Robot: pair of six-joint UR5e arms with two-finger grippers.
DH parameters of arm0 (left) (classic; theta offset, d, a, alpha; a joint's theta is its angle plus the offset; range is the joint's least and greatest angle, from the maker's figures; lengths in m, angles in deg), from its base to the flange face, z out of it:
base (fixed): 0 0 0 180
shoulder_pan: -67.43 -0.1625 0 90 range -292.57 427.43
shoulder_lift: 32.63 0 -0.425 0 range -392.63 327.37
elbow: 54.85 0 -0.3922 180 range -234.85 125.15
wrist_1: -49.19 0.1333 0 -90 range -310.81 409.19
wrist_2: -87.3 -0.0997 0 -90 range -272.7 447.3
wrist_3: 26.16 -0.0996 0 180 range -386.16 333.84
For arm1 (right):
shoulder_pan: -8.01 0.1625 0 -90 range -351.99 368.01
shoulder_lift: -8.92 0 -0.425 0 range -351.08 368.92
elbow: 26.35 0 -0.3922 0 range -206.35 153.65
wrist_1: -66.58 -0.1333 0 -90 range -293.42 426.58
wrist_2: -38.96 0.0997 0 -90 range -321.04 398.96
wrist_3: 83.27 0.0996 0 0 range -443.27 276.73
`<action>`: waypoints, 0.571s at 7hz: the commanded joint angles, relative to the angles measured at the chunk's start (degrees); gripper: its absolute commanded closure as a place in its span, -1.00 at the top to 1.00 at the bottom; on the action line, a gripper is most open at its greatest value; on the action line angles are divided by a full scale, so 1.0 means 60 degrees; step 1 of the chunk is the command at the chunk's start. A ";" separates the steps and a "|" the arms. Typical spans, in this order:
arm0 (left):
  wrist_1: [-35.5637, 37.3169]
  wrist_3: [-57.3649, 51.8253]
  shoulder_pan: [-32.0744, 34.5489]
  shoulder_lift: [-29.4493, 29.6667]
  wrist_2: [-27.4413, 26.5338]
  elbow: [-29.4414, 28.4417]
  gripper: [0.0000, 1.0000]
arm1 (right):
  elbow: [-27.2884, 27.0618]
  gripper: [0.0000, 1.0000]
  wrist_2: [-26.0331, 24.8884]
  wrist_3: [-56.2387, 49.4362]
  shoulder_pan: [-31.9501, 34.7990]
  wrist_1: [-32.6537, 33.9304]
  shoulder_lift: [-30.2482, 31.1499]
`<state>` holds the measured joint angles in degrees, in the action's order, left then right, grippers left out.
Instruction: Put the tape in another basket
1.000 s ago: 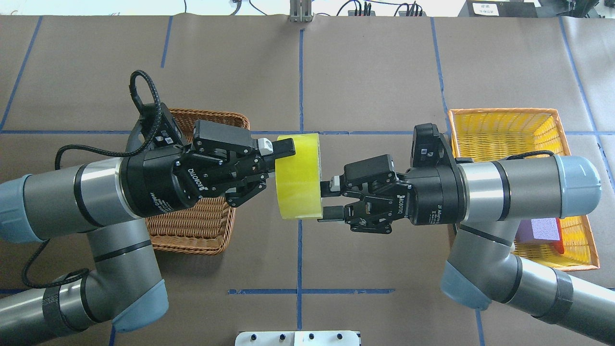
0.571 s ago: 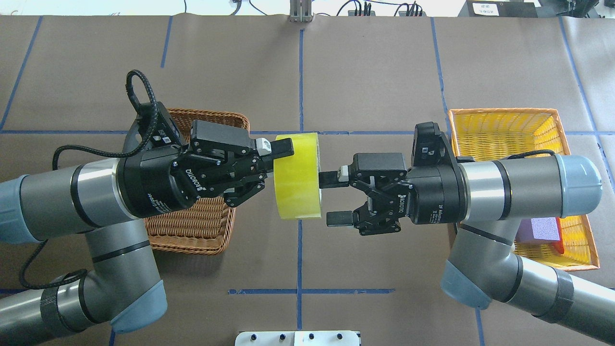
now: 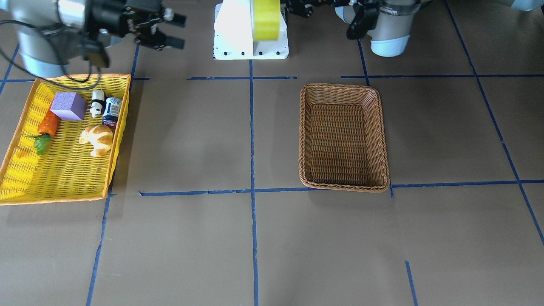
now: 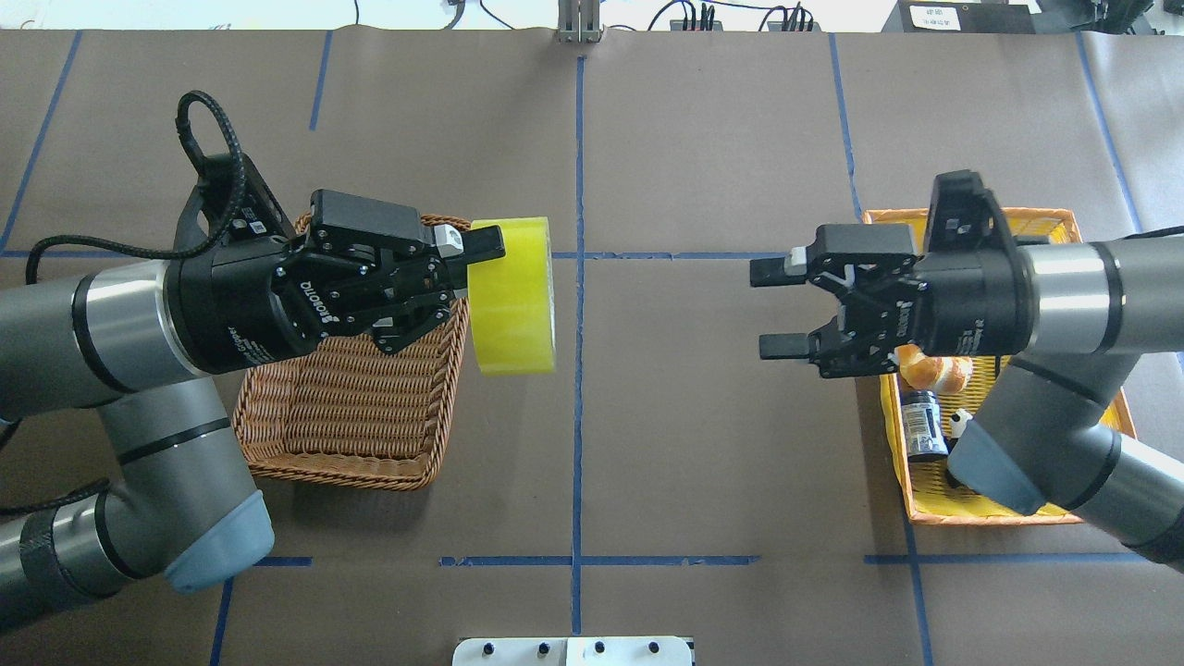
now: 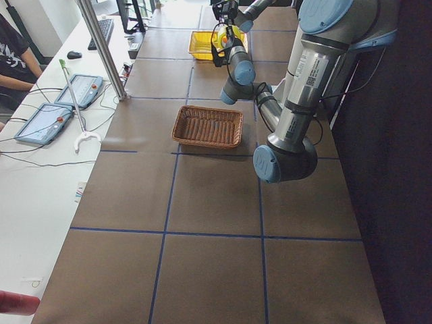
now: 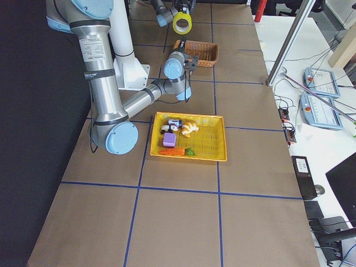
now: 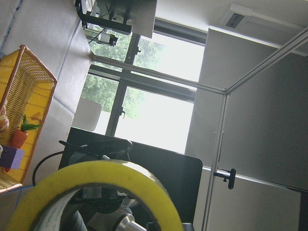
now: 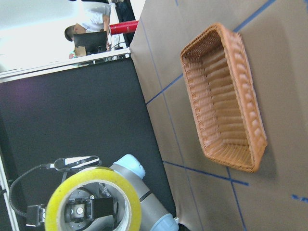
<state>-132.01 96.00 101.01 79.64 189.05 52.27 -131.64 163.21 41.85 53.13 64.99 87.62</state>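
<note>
The robot's left gripper should release the tape on the bottom of the brown wicker basket (image 3: 341, 133), near the middle of the basket.
The tape (image 4: 511, 294), a wide yellow roll, hangs in the air on edge in my left gripper (image 4: 477, 268), which is shut on its wall, one finger outside and the other hidden inside. It is just past the right rim of the brown wicker basket (image 4: 342, 476), which holds nothing in the front-facing view (image 3: 340, 136). The tape also shows at the top of the front-facing view (image 3: 265, 19) and in the right wrist view (image 8: 94, 202). My right gripper (image 4: 770, 310) is open and empty, well to the right of the tape, by the yellow basket.
The yellow basket with an orange rim (image 3: 63, 178) holds a croissant (image 3: 97, 139), a purple block (image 3: 68, 106), a carrot (image 3: 47, 124), a small can (image 3: 112, 111) and a panda figure (image 3: 97, 103). A white base plate (image 4: 573, 652) sits at the table's near edge.
My right gripper opened, let go of the tape and drew back to the right. My left gripper carried the tape left, toward the brown basket.
</note>
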 commanded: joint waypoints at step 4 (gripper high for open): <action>0.7828 -0.5422 0.0643 -0.0636 0.1587 0.0004 -1.00 | 0.0643 1.00 0.2717 -0.4967 0.3070 0.3879 0.1206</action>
<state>-97.25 71.58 104.82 76.65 198.61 51.93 -128.01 179.25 17.97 70.30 84.81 92.64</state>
